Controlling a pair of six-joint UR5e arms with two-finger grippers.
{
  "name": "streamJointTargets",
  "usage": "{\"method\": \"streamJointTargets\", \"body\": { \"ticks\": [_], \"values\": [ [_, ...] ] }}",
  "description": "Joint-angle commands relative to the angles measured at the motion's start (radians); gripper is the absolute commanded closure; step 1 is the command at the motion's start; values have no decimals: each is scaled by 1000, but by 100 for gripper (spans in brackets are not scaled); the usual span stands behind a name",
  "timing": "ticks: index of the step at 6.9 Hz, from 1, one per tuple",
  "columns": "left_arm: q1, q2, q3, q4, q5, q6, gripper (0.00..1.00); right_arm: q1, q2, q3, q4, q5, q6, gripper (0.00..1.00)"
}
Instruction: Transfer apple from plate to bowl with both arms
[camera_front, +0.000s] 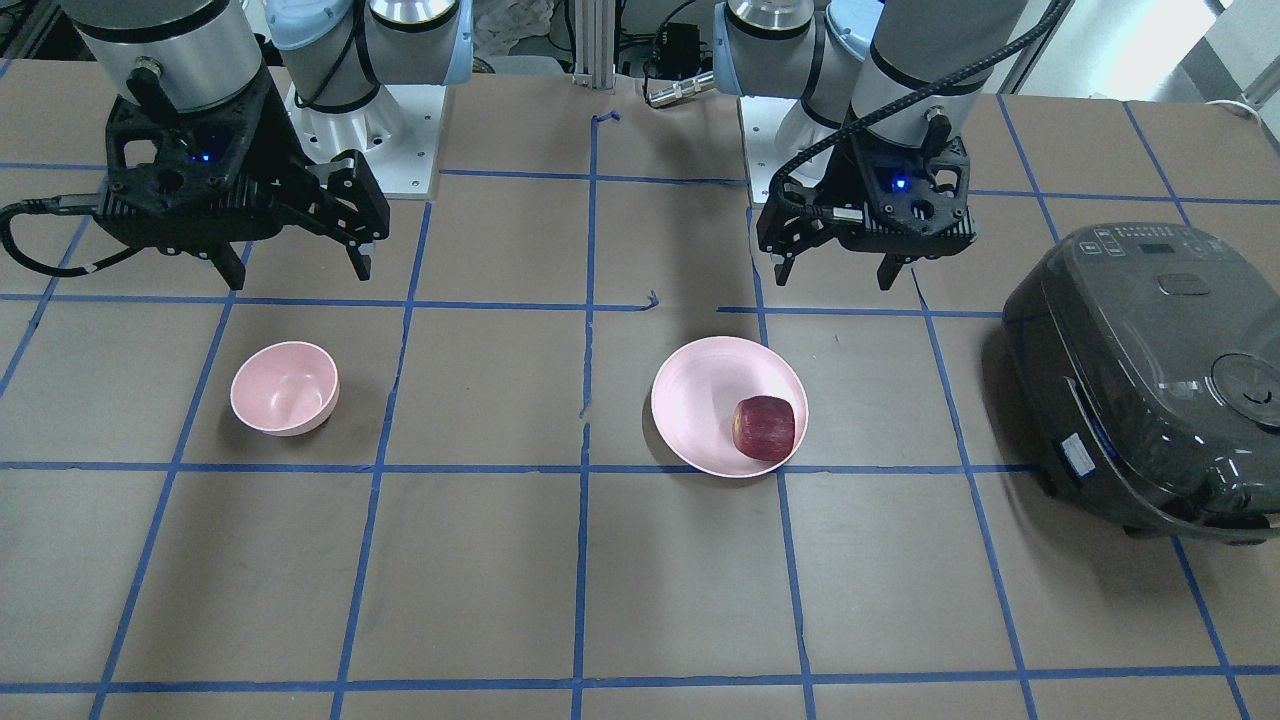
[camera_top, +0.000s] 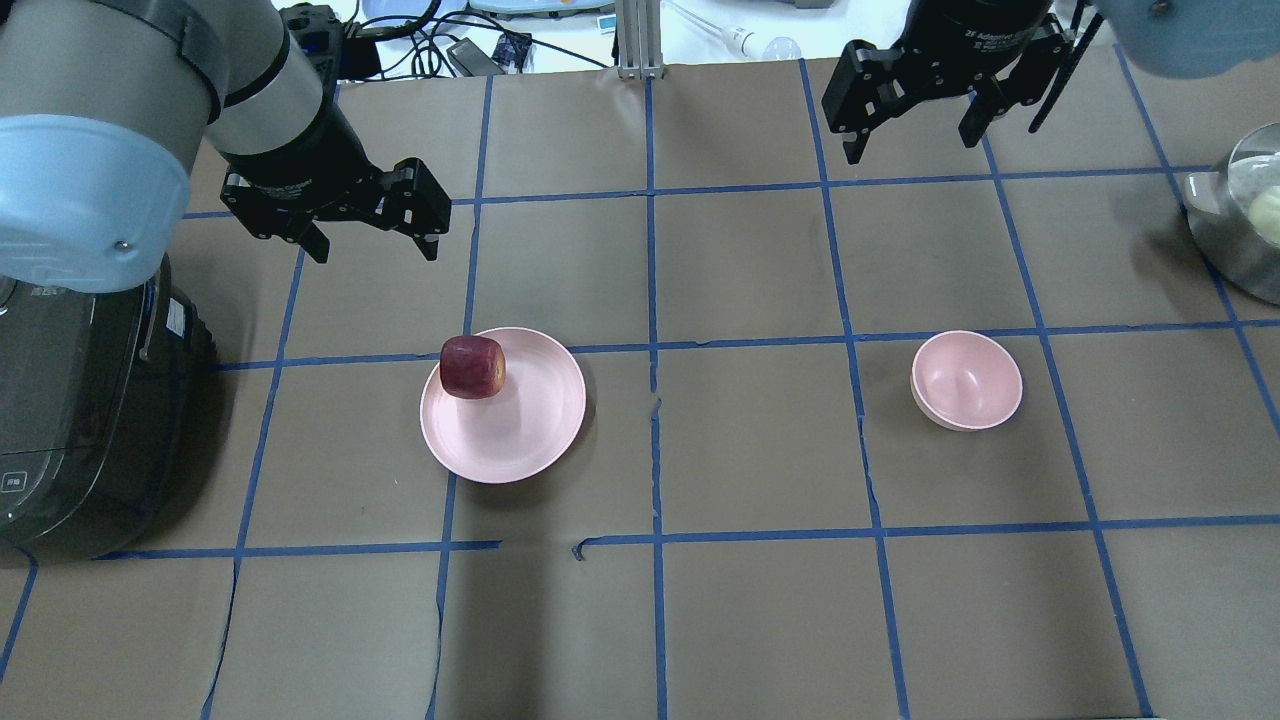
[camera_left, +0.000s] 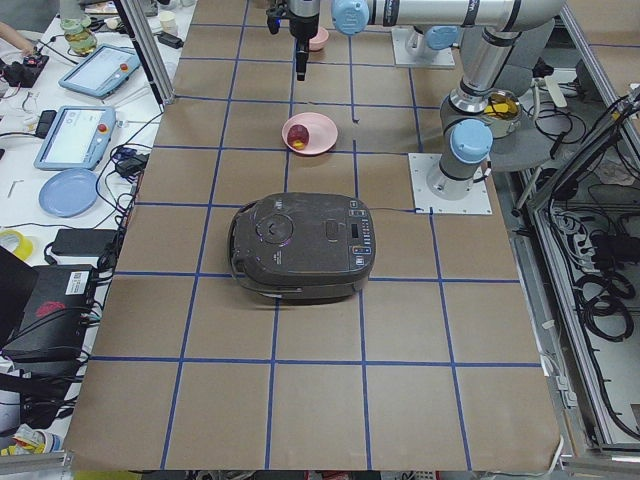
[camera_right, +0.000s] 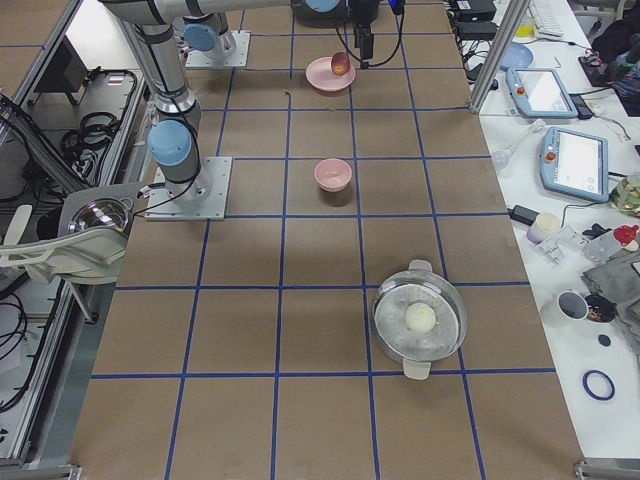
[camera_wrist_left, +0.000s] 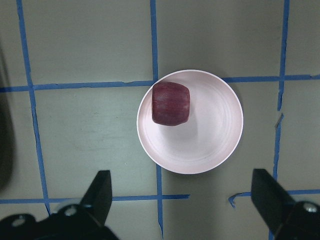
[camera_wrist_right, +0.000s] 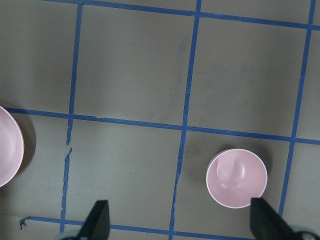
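Note:
The robot's left gripper will close across the middle of the dark red apple (camera_front: 764, 427) (camera_wrist_left: 170, 104), with its fingers on the apple's rice cooker side and bowl side.
The dark red apple (camera_front: 764, 427) sits on the pale pink plate (camera_front: 700, 390), near its rim on the side away from the robot. It also shows in the overhead view (camera_top: 472, 367) and the left wrist view (camera_wrist_left: 171, 103). My left gripper (camera_top: 375, 250) hangs open and empty above the table, short of the plate (camera_top: 520, 430) on the robot's side. The small deep pink bowl (camera_top: 966, 380) stands empty to the right. My right gripper (camera_top: 912, 148) is open and empty, high above the table and back from the bowl (camera_wrist_right: 236, 178).
A black rice cooker (camera_top: 70, 420) stands at the table's left end, close to the left arm. A steel pot (camera_top: 1240, 220) with a pale round thing in it stands at the right end. Blue tape lines grid the brown table.

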Motion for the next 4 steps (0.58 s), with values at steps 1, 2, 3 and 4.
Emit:
{"method": "streamJointTargets", "body": {
  "ticks": [1,2,3,4],
  "values": [
    [-4,0,-2,4,1,2,0,0,-1,0,0,0,0,0],
    [-4,-1,-2,4,-2,2,0,0,-2,0,2,0,0,0],
    [-4,2,-2,4,0,2,0,0,-2,0,2,0,0,0],
    [-4,3,-2,4,0,2,0,0,-3,0,3,2,0,0]
  ]
}}
